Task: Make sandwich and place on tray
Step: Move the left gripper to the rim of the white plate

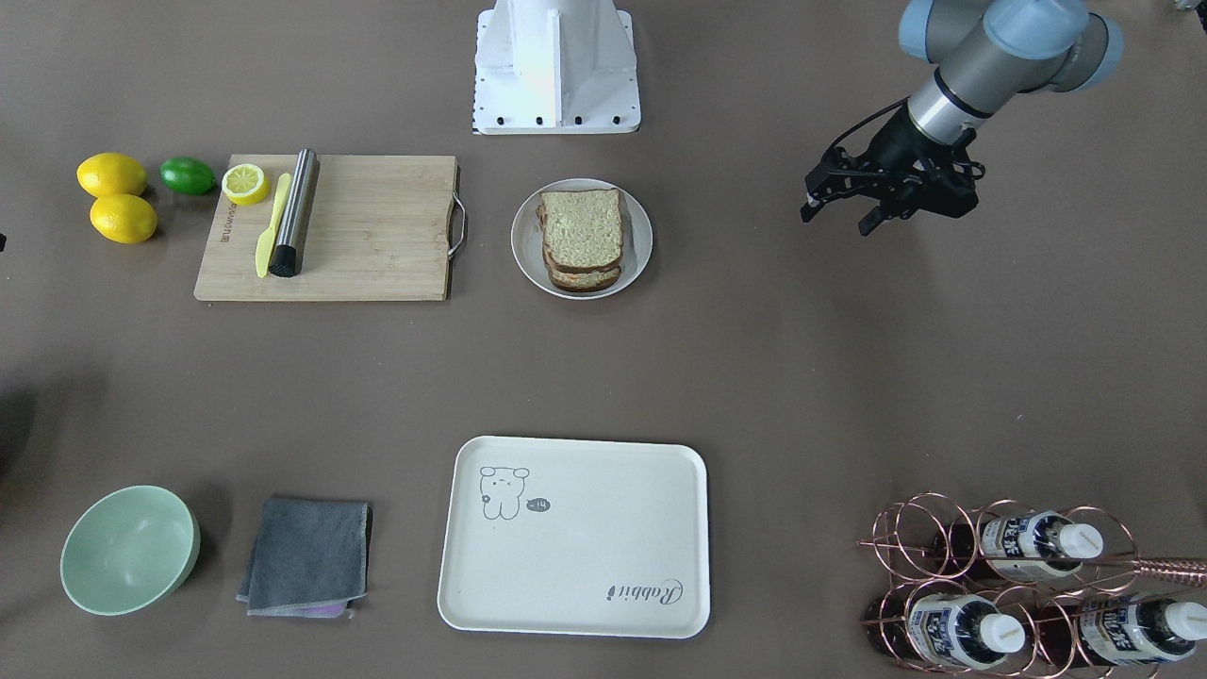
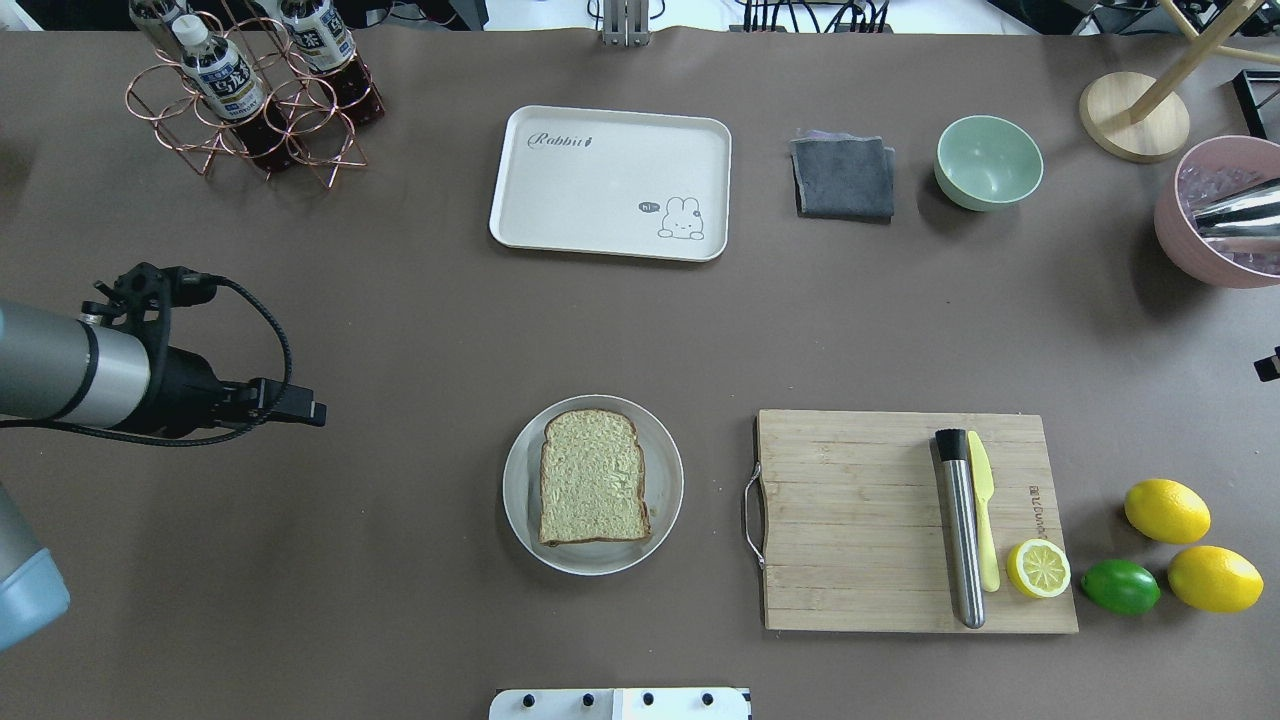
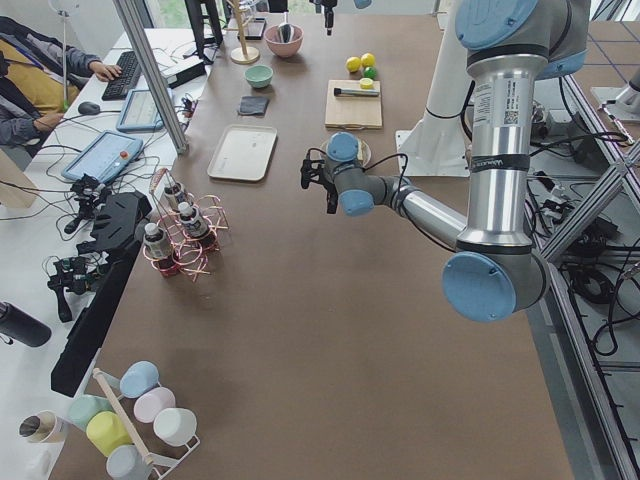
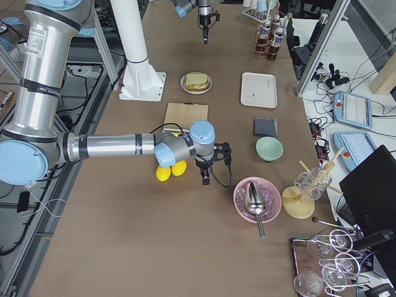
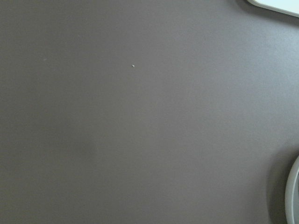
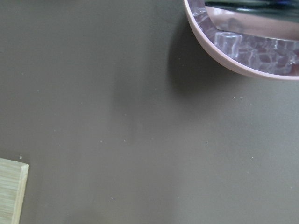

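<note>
I will move my left gripper to the white dish next and close it on the dish's rim (image 1: 651, 226) (image 5: 287, 201), on the dish's side away from the cutting board.
Tan bread slices (image 2: 593, 478) with dark crusts lie stacked on a round white dish (image 2: 520, 500) at the table's middle; they also show in the front view (image 1: 581, 231). No egg is in view. The cream tray (image 2: 600, 190) with "Rabbit" script lies bare at the far side, also in the front view (image 1: 585, 556). My left gripper (image 1: 837, 217) hangs open and empty above bare table, well to the left of the dish (image 2: 315, 412). My right gripper (image 4: 205, 176) hovers beyond the lemons near the pink bowl; its jaws stand wide open.
A wooden cutting board (image 2: 850, 520) holds a steel muddler (image 2: 960, 530), a yellow knife and a lemon half. Lemons (image 2: 1166, 510) and a lime lie right of it. A grey cloth (image 2: 843, 178), green bowl (image 2: 988, 162), bottle rack (image 2: 250, 95) and pink ice bowl (image 2: 1215, 215) stand along the far side.
</note>
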Controlling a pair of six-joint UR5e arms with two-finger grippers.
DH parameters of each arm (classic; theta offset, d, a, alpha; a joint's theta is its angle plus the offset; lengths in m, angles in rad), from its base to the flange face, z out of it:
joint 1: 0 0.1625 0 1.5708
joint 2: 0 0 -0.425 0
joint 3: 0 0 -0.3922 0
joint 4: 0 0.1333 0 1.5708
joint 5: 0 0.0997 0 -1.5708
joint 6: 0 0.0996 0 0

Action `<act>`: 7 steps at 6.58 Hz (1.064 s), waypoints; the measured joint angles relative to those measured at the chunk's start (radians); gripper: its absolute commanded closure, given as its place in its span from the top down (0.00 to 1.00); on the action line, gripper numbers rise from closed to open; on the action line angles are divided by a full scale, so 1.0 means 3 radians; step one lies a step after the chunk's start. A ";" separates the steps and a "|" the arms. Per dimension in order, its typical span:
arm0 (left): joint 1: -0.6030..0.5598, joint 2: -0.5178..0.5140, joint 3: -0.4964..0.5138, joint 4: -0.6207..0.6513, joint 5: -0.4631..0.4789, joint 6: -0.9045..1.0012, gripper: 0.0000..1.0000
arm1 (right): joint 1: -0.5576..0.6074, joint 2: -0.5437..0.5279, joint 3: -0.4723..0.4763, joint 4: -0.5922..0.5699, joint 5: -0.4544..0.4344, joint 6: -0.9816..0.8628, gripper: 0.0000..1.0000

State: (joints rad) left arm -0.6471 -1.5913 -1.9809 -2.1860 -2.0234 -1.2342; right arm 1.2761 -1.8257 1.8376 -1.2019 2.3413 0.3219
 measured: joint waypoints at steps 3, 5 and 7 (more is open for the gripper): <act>0.0548 -0.0503 -0.0096 0.0679 0.0577 -0.0224 0.88 | 0.0178 -0.0102 -0.0099 -0.0058 0.0000 -0.0450 0.99; 0.0925 -0.0773 0.0006 0.0794 0.0944 -0.0356 0.73 | 0.0268 -0.0103 -0.0148 -0.0080 0.0015 -0.0590 0.99; 0.1089 -0.0996 0.0213 0.0803 0.1095 -0.0437 0.63 | 0.0308 -0.0107 -0.0151 -0.0092 0.0016 -0.0622 0.99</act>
State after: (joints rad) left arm -0.3204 -1.8901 -1.9170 -1.9451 -1.6950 -1.3653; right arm 1.3685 -1.8577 1.7924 -1.2297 2.3462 0.1353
